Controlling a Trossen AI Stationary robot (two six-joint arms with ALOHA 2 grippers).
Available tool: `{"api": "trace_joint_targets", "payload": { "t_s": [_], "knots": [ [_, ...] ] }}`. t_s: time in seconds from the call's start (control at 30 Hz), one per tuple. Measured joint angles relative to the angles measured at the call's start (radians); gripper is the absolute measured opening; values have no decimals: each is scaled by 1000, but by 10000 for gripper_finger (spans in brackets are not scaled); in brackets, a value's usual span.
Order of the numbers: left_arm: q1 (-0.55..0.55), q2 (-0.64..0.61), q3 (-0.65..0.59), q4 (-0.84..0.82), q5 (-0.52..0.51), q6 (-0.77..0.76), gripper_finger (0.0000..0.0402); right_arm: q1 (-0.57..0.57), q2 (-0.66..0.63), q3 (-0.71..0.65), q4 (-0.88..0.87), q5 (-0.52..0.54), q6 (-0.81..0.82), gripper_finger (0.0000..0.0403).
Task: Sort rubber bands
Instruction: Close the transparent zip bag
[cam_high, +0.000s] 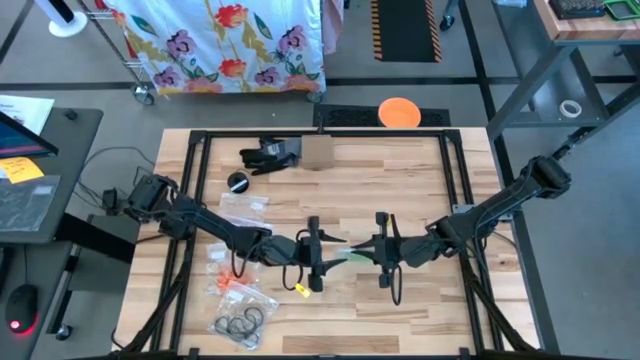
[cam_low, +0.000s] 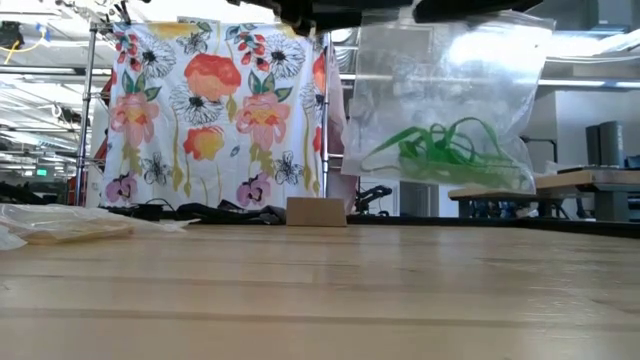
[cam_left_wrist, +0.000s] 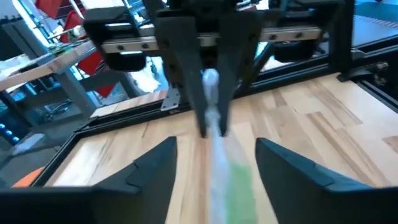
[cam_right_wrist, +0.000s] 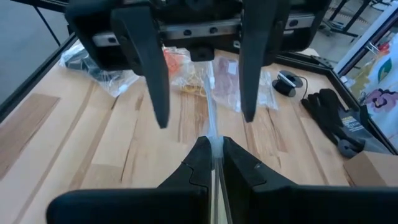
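The clear bag is held by my right gripper alone, coming in level, so next my left gripper pinches the bag's top edge (cam_right_wrist: 211, 115) before my right gripper regrips from above.
A clear zip bag (cam_low: 440, 100) with green rubber bands (cam_low: 440, 150) inside hangs above the middle of the table (cam_high: 420, 320). My right gripper (cam_high: 366, 252) is shut on the bag and comes in from the table's right. My left gripper (cam_high: 330, 254) faces it from the left and is half open, closing. Its two fingers (cam_left_wrist: 155, 171) stand on either side of the bag (cam_left_wrist: 227, 180) without touching it. Bagged orange rubber bands (cam_high: 232, 285) and yellow ones (cam_high: 301, 290) lie on the table's near left. My right gripper pinches the clear bag's top edge (cam_right_wrist: 214, 144) between its two fingers. The fingers come in about level from the table's right. The bag hangs below them, clear of the table, with the green bands gathered in its lower part (cam_low: 440, 155).
A bag of dark bands (cam_high: 240, 322) lies at the near left, with other clear bags (cam_high: 245, 205) farther back. A black glove (cam_high: 268, 155), a small cardboard box (cam_high: 318, 150) and a black round thing (cam_high: 238, 181) lie at the far side. The black frame (cam_high: 200, 150) borders the table.
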Motion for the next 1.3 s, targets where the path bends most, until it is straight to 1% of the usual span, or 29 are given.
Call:
{"api": "trace_joint_targets", "payload": {
  "t_s": [0.07, 0.13, 0.2, 0.27, 0.3, 0.33, 0.47, 0.57, 0.67, 0.77, 0.9, 1.0, 1.1, 1.23, 1.3],
  "knots": [
    [2, 0, 2, -1, -1, -6, 193, 0, 0, 0, -1, 0, 1, 13],
    [2, 0, 3, -11, -2, -15, 159, 0, 0, 0, -1, 0, 1, 13],
    [1, 0, 3, -33, -9, -24, 110, -1, 0, 0, -1, 0, 1, 13],
    [2, 0, 3, -35, -27, -27, 50, -4, 0, 0, -1, 0, 1, 13],
    [4, 0, 3, -32, -36, -28, 27, -6, 0, 0, -1, 0, 1, 13],
    [6, 0, 3, -31, -42, -32, 14, -8, 0, 0, -1, 0, 2, 13],
    [8, 0, 3, -31, -54, -28, 2, -9, 0, 0, -1, 0, 0, 27],
    [8, 0, 3, -31, -54, -28, 1, -10, 0, 0, -3, 0, -3, 48],
    [8, 0, 3, -30, -54, -27, 1, -17, 0, 1, -12, -8, 42, 74],
    [8, 0, 3, -30, -54, -27, 1, -30, 0, 34, -86, -33, 70, 107],
    [8, 0, 3, -38, -54, -27, 0, -44, 0, 111, -228, -37, 81, 151],
    [8, 0, 3, -39, -54, -27, 0, -50, 0, 175, -352, -83, 118, 173],
    [8, 0, 3, -39, -59, -26, 0, -68, 10, 220, -449, -170, 174, 181],
    [17, 0, 3, -42, -59, -31, 0, -95, 55, 278, -524, -232, 185, 178],
    [25, 0, 3, -48, -60, -48, 0, -110, 93, 322, -565, -241, 180, 173]
  ]
}}
